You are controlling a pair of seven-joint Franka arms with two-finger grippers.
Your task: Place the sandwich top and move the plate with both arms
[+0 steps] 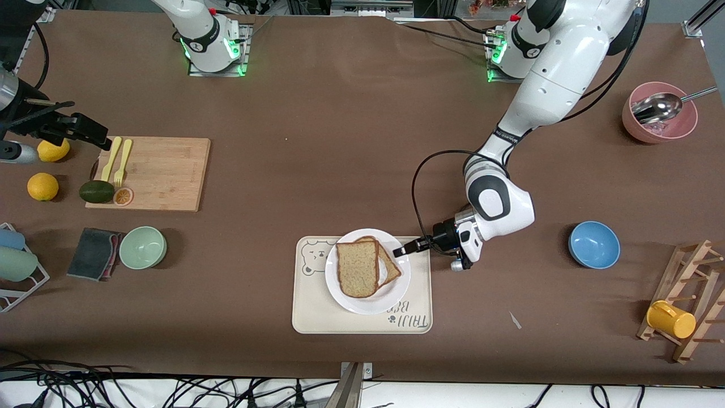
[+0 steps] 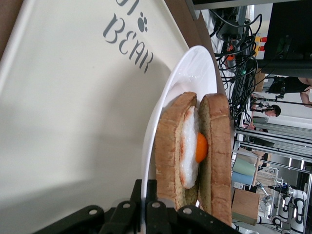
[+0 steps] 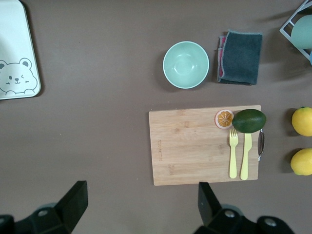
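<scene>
Next, my left gripper lets go of the plate on the cream bear tray (image 1: 370, 286), so that it lands between the bear face and the lettering.
The white plate (image 1: 368, 304) is held just above the cream bear tray (image 1: 317, 313). On it lies the sandwich top (image 1: 357, 269), a light brown slice partly covering the darker egg slice (image 1: 392, 267). My left gripper (image 1: 403, 250) is shut on the plate's rim at the side toward the left arm's end. In the left wrist view the fingers (image 2: 146, 195) pinch the rim (image 2: 161, 112), and the sandwich top (image 2: 217, 161) sits over the egg (image 2: 191, 151). My right gripper (image 1: 93, 134) hangs open and empty high over the table near the cutting board (image 3: 195, 146), fingertips (image 3: 141, 204) wide apart.
At the right arm's end are a cutting board (image 1: 161, 173) with yellow cutlery and an avocado, two lemons (image 1: 43, 186), a green bowl (image 1: 143, 247) and a dark cloth (image 1: 93, 253). Toward the left arm's end stand a blue bowl (image 1: 593, 244), a pink bowl (image 1: 660, 113) and a mug rack (image 1: 688, 300).
</scene>
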